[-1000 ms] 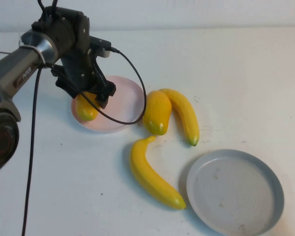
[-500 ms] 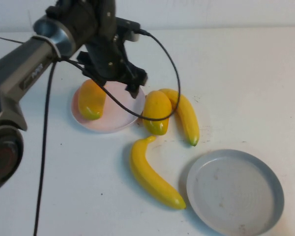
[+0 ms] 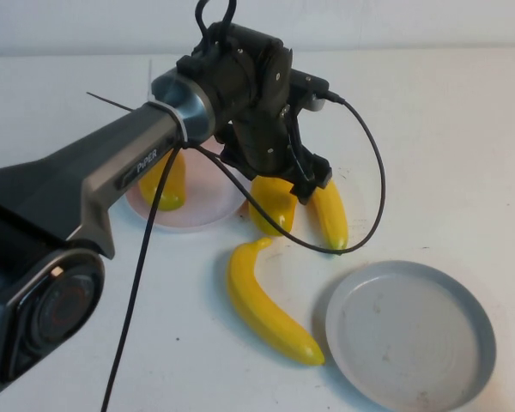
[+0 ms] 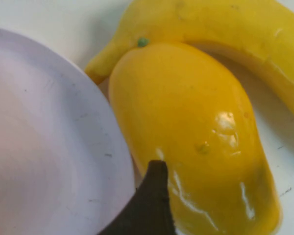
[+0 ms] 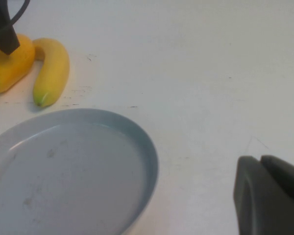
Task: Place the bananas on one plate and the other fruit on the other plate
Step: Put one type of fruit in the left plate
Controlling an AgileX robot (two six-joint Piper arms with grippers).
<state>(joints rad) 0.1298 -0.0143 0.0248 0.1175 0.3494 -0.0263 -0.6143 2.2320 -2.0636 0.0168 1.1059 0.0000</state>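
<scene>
Next, my left gripper grabs around the middle of the mango (image 3: 274,199) (image 4: 193,142) that lies between the pale pink plate and the banana.
One mango (image 3: 164,182) lies on the pale pink plate (image 3: 208,204). The second mango (image 3: 272,209) lies on the table just right of that plate, also in the left wrist view (image 4: 186,132). My left gripper (image 3: 285,184) is open and hangs right over this second mango, one finger (image 4: 154,193) down between mango and pink plate (image 4: 44,147). One banana (image 3: 329,210) lies against the mango's right side; the other banana (image 3: 266,305) lies nearer me. The grey-blue plate (image 3: 412,330) is empty. My right gripper (image 5: 260,164) is shut and empty, right of the grey-blue plate (image 5: 148,152).
The left arm and its black cable (image 3: 360,197) loop over the pink plate and the fruit in the middle. The right wrist view also shows the mango (image 5: 7,66) and a banana (image 5: 51,71) beyond the grey-blue plate. White table all around.
My left gripper has left the first mango on the pink plate and swung right, now over the second mango. The first mango has rolled a little right on the pink plate; the other fruits and the grey-blue plate have not moved.
</scene>
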